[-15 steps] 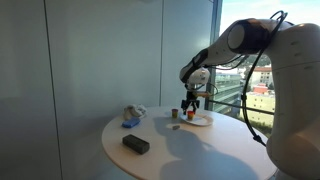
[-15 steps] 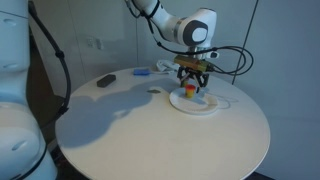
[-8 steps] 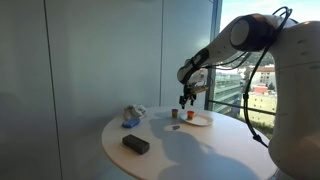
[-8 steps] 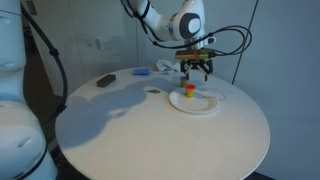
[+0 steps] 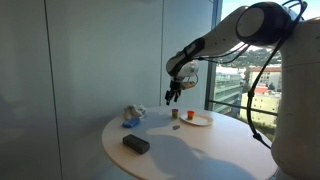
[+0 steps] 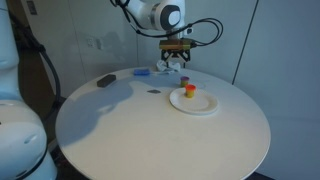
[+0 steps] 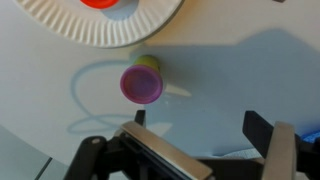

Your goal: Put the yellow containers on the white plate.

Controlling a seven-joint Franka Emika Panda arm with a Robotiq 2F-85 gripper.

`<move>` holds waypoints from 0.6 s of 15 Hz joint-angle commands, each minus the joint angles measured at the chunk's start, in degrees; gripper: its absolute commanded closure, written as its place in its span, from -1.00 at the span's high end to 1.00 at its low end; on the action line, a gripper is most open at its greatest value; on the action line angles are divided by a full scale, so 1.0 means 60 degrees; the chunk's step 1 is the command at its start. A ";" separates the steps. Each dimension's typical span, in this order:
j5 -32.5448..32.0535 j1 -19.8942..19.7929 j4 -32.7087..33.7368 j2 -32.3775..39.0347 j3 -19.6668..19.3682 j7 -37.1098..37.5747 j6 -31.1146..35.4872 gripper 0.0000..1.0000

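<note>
The robot's gripper will close on the pink lid [image 5: 175, 110] [image 7: 141, 84] of the yellow container standing on the table next to the white plate.
A white plate [image 6: 205, 108] lies on the round white table and also shows in the other exterior view [image 5: 203, 122]. A yellow container with a red lid [image 6: 189, 91] stands on it [image 5: 188, 116]. A second yellow container with a pink lid [image 7: 142, 83] stands on the table just beside the plate's rim [image 7: 90, 35]; it is small in both exterior views [image 5: 174, 114] [image 6: 184, 80]. My gripper [image 7: 198, 125] is open and empty. It hangs well above the table [image 5: 171, 97], off to the side of the plate [image 6: 173, 62].
A black flat object [image 5: 135, 144] lies near the table edge, also visible in the other exterior view [image 6: 105, 81]. A blue and white bundle [image 5: 132, 116] sits at the table's far side [image 6: 143, 72]. White walls stand close behind the table.
My gripper has risen from the plate and moved sideways away from it, leaving the red-lidded container standing on the plate.
</note>
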 commanded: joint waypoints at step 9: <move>-0.1511 -0.0008 0.0596 0.1206 -0.0353 0.0454 0.0061 1.00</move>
